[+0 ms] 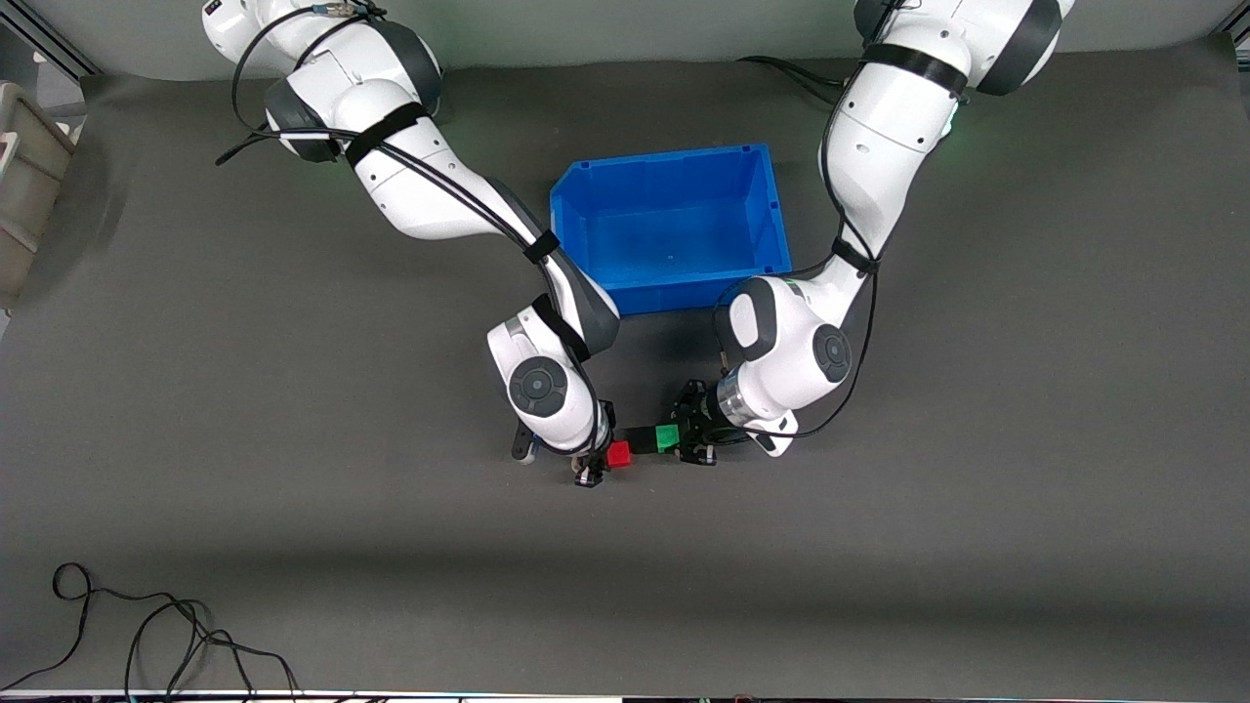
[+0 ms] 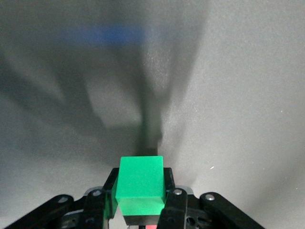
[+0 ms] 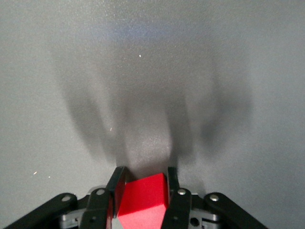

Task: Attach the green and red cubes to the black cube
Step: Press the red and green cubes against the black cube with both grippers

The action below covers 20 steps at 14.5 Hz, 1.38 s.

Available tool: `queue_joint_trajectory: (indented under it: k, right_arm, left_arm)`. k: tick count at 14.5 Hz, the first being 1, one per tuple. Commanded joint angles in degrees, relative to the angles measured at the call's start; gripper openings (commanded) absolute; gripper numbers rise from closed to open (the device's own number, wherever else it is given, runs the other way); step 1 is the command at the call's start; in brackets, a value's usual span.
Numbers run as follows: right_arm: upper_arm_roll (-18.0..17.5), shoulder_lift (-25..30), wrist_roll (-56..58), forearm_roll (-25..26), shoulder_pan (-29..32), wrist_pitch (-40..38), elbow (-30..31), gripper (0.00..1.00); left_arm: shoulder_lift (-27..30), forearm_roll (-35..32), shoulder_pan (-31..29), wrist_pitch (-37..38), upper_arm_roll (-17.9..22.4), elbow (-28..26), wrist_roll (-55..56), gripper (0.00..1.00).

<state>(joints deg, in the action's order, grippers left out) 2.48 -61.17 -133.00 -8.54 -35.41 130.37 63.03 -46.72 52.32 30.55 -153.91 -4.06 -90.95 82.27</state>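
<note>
I will release the red cube from my right gripper against the black cube's loose end (image 1: 627, 447), opposite the green cube.
My left gripper (image 1: 676, 436) is shut on the green cube (image 1: 667, 436), held over the middle of the table. The black cube (image 1: 642, 440) sits flush against the green cube's face that points toward the right arm. In the left wrist view the green cube (image 2: 140, 183) fills the gap between the fingers (image 2: 174, 202), with the black cube (image 2: 138, 220) just past it. My right gripper (image 1: 607, 457) is shut on the red cube (image 1: 619, 454), which sits at the black cube's free end, slightly offset toward the camera. The right wrist view shows the red cube (image 3: 143, 200) tilted between the fingers (image 3: 172, 200).
A blue bin (image 1: 586, 210) stands on the grey table farther from the camera than both grippers. A beige container (image 1: 24, 181) sits at the right arm's end. Loose black cable (image 1: 146, 625) lies near the table's front edge.
</note>
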Motion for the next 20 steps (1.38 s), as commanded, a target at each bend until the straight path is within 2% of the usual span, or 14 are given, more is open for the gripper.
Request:
queue_joint_trajectory:
  k: [1, 6, 7, 8, 9, 16, 18, 20]
  right_arm:
    - [0.1, -1.1, -1.6, 1.8, -0.4, -0.6, -1.5, 0.00]
    - [0.1, -1.7, -1.6, 1.8, -0.4, -0.3, -1.5, 0.00]
    - [0.1, -1.7, -1.6, 1.8, -0.4, -0.3, -1.5, 0.00]
    - [0.1, -1.7, -1.6, 1.8, -0.4, -0.4, -1.5, 0.00]
    - [0.1, -1.7, -1.6, 1.8, -0.4, -0.3, -1.5, 0.00]
    - [0.2, -2.2, -1.4, 1.8, -0.1, -0.1, -1.6, 0.00]
    - [0.2, -2.1, -1.6, 1.8, -0.4, -0.2, -1.6, 0.00]
    - [0.1, -1.8, -1.8, 1.7, -0.6, -0.6, -1.6, 0.00]
  left_arm:
    - [-1.3, 0.1, 0.9, -0.8, 0.6, 1.4, 1.9, 0.27]
    - [-1.7, 0.1, 1.0, -0.8, 0.7, 2.0, 2.0, 0.28]
    - [-1.8, -0.1, 1.0, -0.8, 0.7, 2.1, 2.0, 0.33]
    - [-1.9, -0.2, 1.0, -0.8, 0.7, 2.0, 1.8, 0.45]
    - [-1.9, -0.2, 1.0, -0.8, 0.7, 2.1, 1.8, 0.49]
    - [-2.0, -0.4, 1.1, -2.1, 0.7, 2.0, 1.8, 0.48]
    - [-1.9, -0.4, 1.1, -2.1, 0.7, 2.0, 1.7, 0.56]
    - [-1.9, -0.4, 1.0, -2.1, 0.7, 2.0, 1.7, 0.57]
